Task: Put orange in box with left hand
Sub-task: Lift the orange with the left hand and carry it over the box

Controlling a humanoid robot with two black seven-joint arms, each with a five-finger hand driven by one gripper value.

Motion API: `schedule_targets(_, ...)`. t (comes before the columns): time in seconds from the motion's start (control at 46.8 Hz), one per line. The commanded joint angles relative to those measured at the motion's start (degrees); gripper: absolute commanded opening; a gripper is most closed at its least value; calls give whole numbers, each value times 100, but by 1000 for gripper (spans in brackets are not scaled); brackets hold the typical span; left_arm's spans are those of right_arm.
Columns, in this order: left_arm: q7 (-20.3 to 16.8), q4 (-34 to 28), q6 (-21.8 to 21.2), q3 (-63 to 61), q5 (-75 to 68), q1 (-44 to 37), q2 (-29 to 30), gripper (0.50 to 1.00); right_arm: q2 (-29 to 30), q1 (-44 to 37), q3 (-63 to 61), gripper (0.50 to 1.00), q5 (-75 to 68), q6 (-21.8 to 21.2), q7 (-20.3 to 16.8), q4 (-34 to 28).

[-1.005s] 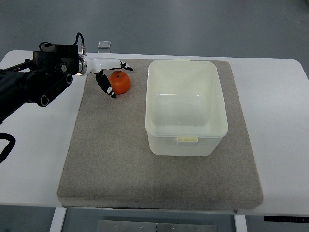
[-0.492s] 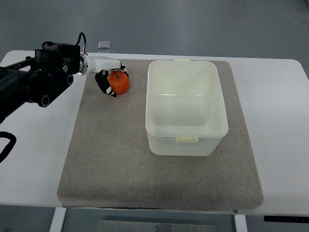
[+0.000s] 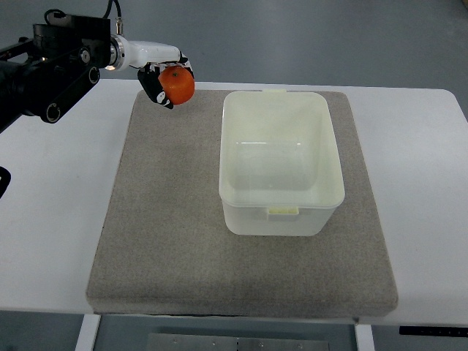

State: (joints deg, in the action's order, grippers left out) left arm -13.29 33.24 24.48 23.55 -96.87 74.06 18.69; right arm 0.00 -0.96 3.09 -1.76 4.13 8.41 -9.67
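The orange will lie inside the white plastic box (image 3: pixel 243 144), against the box's side nearest my left gripper, after my left gripper lets it go. The orange is now raised above the mat's corner.
My left hand (image 3: pixel 167 80) holds the orange (image 3: pixel 178 85) with its fingers curled around it, raised above the far left corner of the grey mat (image 3: pixel 175 219). The black left arm comes in from the upper left edge. The white plastic box (image 3: pixel 281 161) stands open and empty on the mat, to the right of the hand and a little nearer to me. The right arm does not show.
The grey mat lies on a white table (image 3: pixel 51 219). Bare table runs along the left and right of the mat.
The left hand closed around the orange on the mat, then lifted it up and away toward the far edge. The small clear object at the table's far edge no longer shows.
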Motion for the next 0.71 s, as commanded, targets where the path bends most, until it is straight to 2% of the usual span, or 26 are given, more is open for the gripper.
schedule_targets(0.0,1,533,13,53,36,30,310,500,0,0,7,926,0,0,2,0)
schedule_targets(0.15,19,1430,13,88,45,38,776,500,0,0,7,926,0,0,-6,0)
schedule_targets(0.428,19,2634,39,282,54,47,970,500,0,0,-2,926,0,0,2,0)
schedule_targets(0.684,19,3619,645,282,300,240,882,500,0,0,-2,926,0,0,-6,0)
